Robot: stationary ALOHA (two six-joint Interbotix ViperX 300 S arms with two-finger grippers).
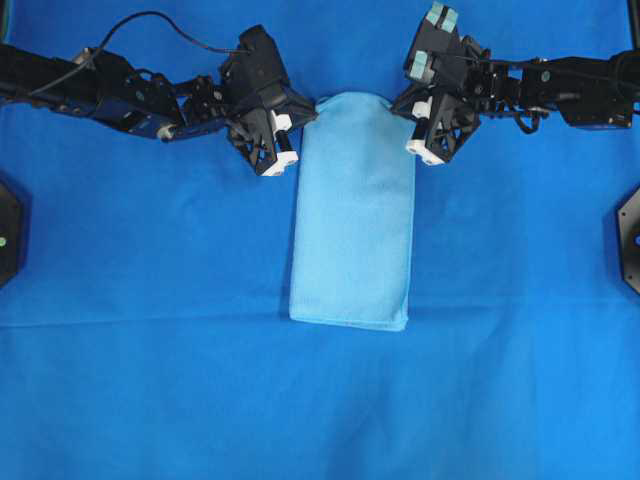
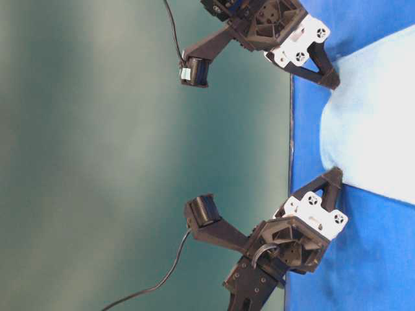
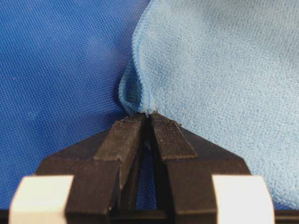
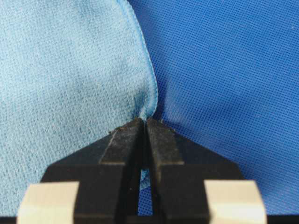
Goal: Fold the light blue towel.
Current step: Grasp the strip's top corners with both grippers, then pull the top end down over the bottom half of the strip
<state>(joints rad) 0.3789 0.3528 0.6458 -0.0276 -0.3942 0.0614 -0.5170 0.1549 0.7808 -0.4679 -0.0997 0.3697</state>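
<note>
The robot's left gripper needs to release the light blue towel's far corner just short of the towel's near corner on the same side [image 1: 303, 285].
The light blue towel [image 1: 353, 210] lies as a long narrow rectangle on the middle of the table, its near end towards the front. My left gripper [image 1: 313, 111] is shut on its far left corner. My right gripper [image 1: 396, 106] is shut on its far right corner. In the left wrist view the shut gripper [image 3: 148, 116] pinches a curled bit of the hem, with the towel [image 3: 219, 70] spreading to the right. In the right wrist view the shut gripper [image 4: 144, 121] pinches the hem, with the towel [image 4: 65, 79] spreading to the left. At table level the towel's far end [image 2: 369, 123] rises slightly between both grippers.
A deep royal-blue sheet [image 1: 150, 300] covers the whole table. Black fixtures sit at the left edge [image 1: 8, 230] and the right edge [image 1: 628, 235]. A teal wall [image 2: 130, 142] stands behind the table.
</note>
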